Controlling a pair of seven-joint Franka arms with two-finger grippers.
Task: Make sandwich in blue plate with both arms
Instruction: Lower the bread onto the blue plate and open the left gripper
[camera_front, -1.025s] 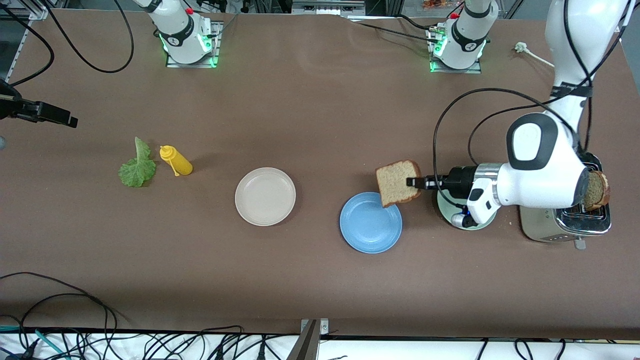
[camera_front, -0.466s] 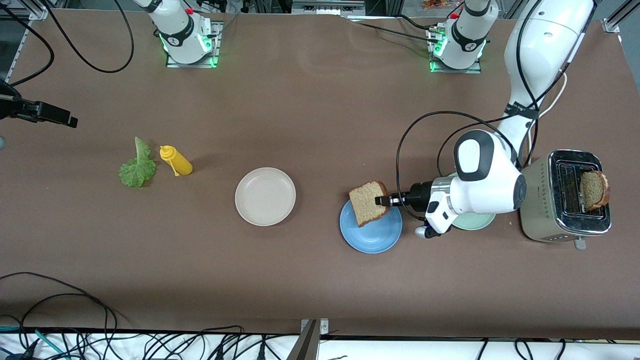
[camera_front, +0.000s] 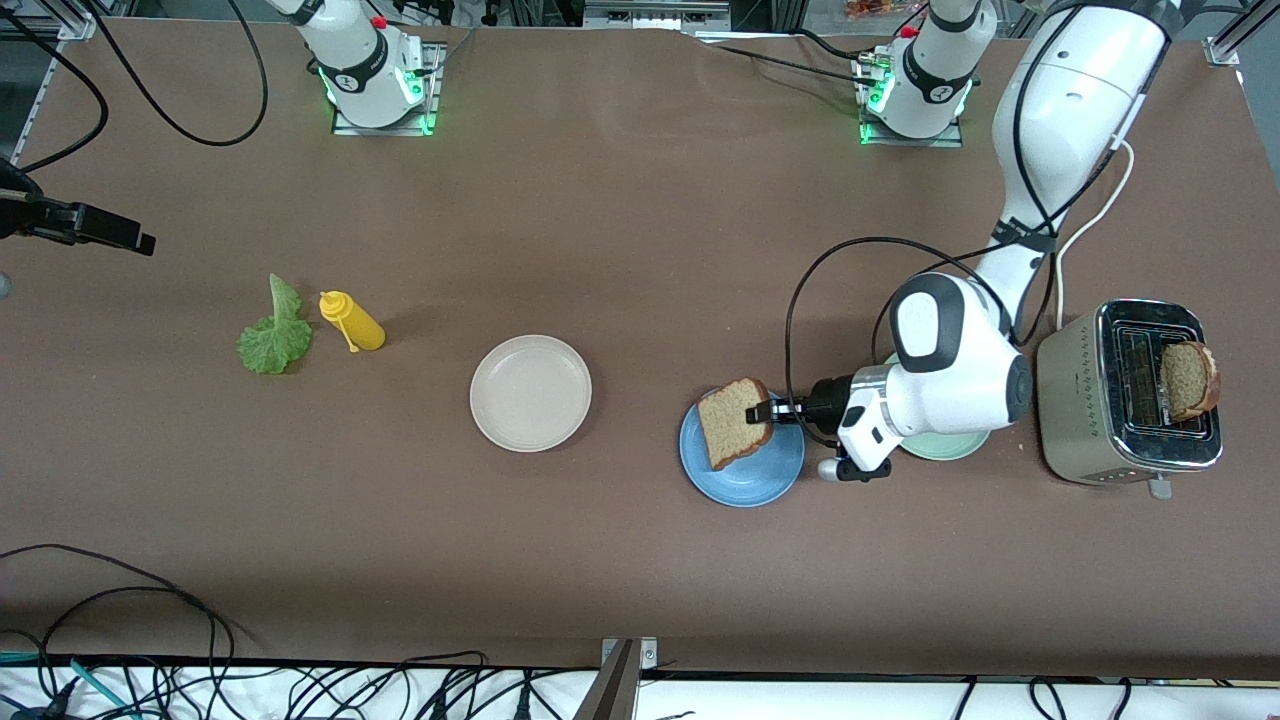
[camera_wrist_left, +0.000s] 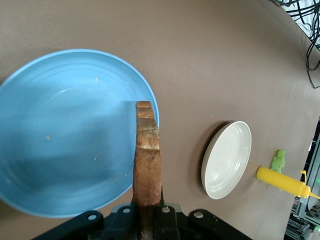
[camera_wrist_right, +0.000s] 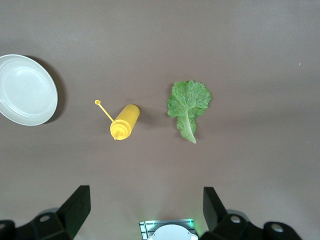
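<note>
Next, my left gripper puts the brown toast slice, now tilted over the plate, down flat and lets go of it on the middle of the blue plate (camera_front: 750, 440) (camera_wrist_left: 77, 134).
My left gripper (camera_front: 762, 412) is shut on one edge of a brown toast slice (camera_front: 733, 424) and holds it on edge, tilted, over the blue plate (camera_front: 745, 482). In the left wrist view the slice (camera_wrist_left: 147, 160) stands edge-on between the jaws (camera_wrist_left: 148, 220), over the plate's rim (camera_wrist_left: 60, 135). A second toast slice (camera_front: 1190, 380) sticks up from the toaster (camera_front: 1105, 400). The lettuce leaf (camera_front: 272, 338) lies flat near the right arm's end of the table. My right gripper (camera_front: 120, 235) waits open and empty above that end; its wrist view (camera_wrist_right: 145, 195) looks down on the lettuce (camera_wrist_right: 189, 104).
A yellow squeeze bottle (camera_front: 352, 321) lies beside the lettuce. A cream-white plate (camera_front: 530, 392) sits mid-table. A pale green plate (camera_front: 950, 446) lies mostly hidden under the left arm, between the blue plate and the toaster. Cables run along the table's near edge.
My left arm has carried the toast from beside the pale green plate over to the blue plate and lowered it. The right arm has not moved.
</note>
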